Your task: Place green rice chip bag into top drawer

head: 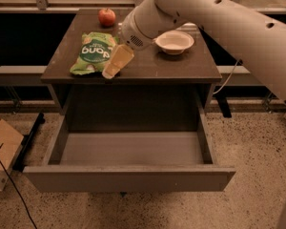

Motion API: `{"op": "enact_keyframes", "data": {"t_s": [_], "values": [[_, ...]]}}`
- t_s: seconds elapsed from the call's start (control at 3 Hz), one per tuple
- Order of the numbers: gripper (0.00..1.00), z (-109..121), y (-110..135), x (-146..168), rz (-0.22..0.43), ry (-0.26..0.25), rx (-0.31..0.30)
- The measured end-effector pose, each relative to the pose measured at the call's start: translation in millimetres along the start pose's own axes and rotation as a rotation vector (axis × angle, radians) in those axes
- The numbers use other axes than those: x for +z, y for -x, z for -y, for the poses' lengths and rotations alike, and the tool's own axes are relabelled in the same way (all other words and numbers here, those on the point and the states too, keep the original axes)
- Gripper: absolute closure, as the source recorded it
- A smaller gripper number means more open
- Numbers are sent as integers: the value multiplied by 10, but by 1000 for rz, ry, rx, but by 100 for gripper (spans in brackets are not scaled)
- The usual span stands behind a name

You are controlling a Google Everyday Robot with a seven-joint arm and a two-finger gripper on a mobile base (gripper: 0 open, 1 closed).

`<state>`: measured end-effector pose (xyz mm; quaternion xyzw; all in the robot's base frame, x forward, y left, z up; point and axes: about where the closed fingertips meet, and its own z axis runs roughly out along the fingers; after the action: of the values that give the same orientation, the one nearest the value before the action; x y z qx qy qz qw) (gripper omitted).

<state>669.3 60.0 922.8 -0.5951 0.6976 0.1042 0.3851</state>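
I need to next grip the green rice chip bag by its edge (109,50) facing the white bowl.
The green rice chip bag (94,52) lies flat on the left part of the dark table top (171,66), logo up. The top drawer (128,149) is pulled fully out below the table; its grey inside holds nothing. My gripper (115,63) hangs from the white arm just right of the bag, over the table's front left part, its pale fingers pointing down and left at the bag's right edge.
A red apple (106,16) sits at the table's back left. A white bowl (174,42) stands right of centre. A cardboard box (1,147) and a cable lie on the floor at left.
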Motion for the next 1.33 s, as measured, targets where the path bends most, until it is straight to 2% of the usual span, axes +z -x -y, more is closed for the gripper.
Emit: {"op": "enact_keyframes", "data": {"t_s": [0.33, 1.0, 1.33], "values": [[0, 163, 132, 360, 24, -4, 23], [0, 365, 123, 951, 14, 19, 108], [0, 390, 86, 1175, 8, 45, 150]]}}
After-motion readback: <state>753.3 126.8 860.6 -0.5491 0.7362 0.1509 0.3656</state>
